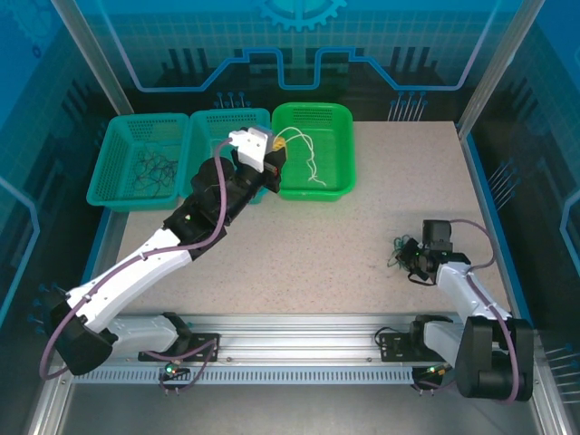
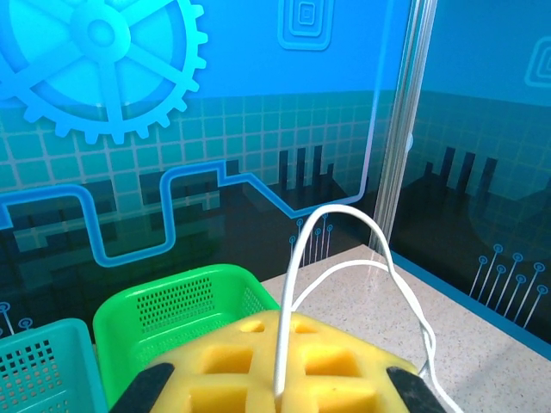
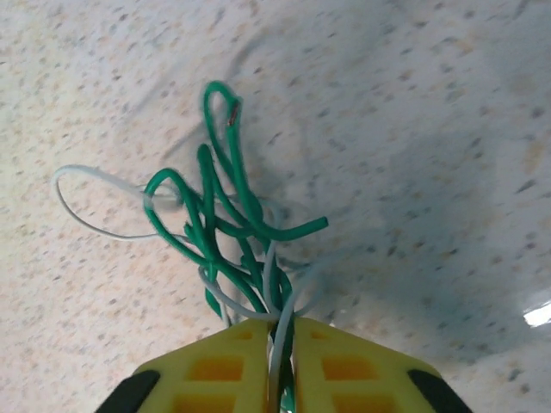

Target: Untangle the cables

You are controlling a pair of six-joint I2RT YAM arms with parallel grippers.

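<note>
Next, my left gripper releases the white cable, now over the bright green basket's rim, so that it lands inside the middle teal basket [image 1: 244, 164], which is next to the bright green basket.
My left gripper [image 1: 280, 145] hovers over the left rim of the bright green basket [image 1: 340, 122], shut on a white cable [image 2: 297, 258] that loops up from the yellow pads [image 2: 224, 366]. The white cable [image 1: 311, 156] hangs over that basket, which is empty. Black cables [image 1: 154, 170] lie curled in the far-left teal basket [image 1: 113, 172]. My right gripper [image 1: 410, 256] sits low over the table at the right, shut on a tangle of green and white cables [image 3: 225, 224] that fans out from between its pads [image 3: 336, 370]. That same tangle [image 1: 399, 249] rests against the tabletop.
A middle teal basket [image 1: 210, 131] stands between the other two, partly hidden by my left arm. Blue enclosure walls [image 1: 507, 109] ring the speckled table [image 1: 362, 227]. A metal rail [image 1: 290, 335] runs along the near edge.
</note>
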